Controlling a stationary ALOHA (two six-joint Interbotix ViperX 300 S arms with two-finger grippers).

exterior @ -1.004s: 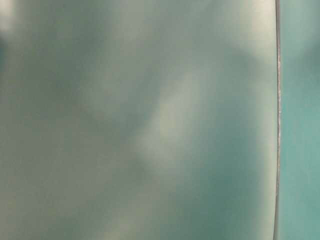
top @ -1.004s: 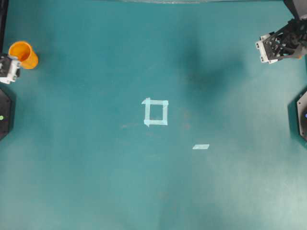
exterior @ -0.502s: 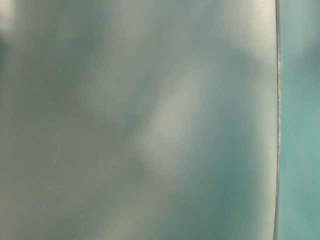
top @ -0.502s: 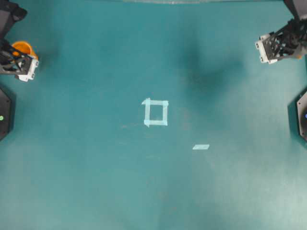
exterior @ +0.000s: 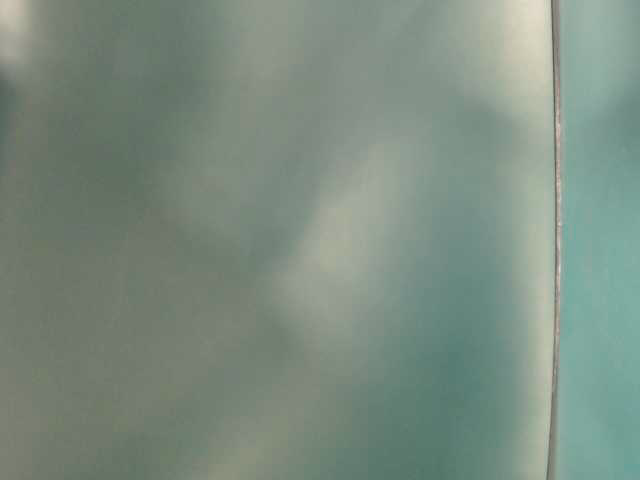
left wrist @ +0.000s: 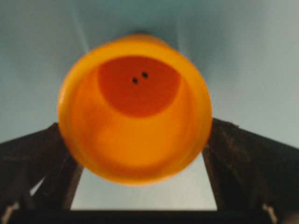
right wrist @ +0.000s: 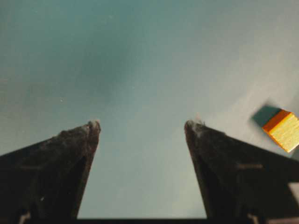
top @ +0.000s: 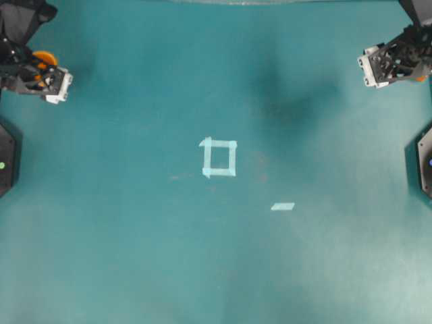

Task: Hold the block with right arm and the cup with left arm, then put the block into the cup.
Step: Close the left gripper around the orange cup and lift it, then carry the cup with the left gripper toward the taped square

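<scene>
Next, my right gripper moves to the small yellow-orange block at the edge of the mat and closes on the block's opposite sides (top: 422,78) (right wrist: 283,130).
The orange cup (left wrist: 135,112) stands upright with its mouth toward the left wrist camera, between the two black fingers (left wrist: 37,158). My left gripper (left wrist: 135,126) is open around it; contact with its wall cannot be told. From overhead the left gripper (top: 42,71) covers most of the cup (top: 44,58) at the far left. A small yellow-orange block (right wrist: 282,130) lies on the teal mat, right of my open right gripper (right wrist: 142,125), which holds nothing. In the overhead view the right gripper (top: 388,64) hangs at the far right and the block is mostly hidden.
A pale tape square (top: 219,158) marks the mat's middle, with a short tape strip (top: 283,206) below and right of it. Black arm bases sit at the left edge (top: 5,158) and the right edge (top: 425,162). The table-level view is only a blur.
My left arm has swung in from the left edge over the cup, which stood uncovered a second ago and now shows only in slivers. The right gripper has barely shifted.
</scene>
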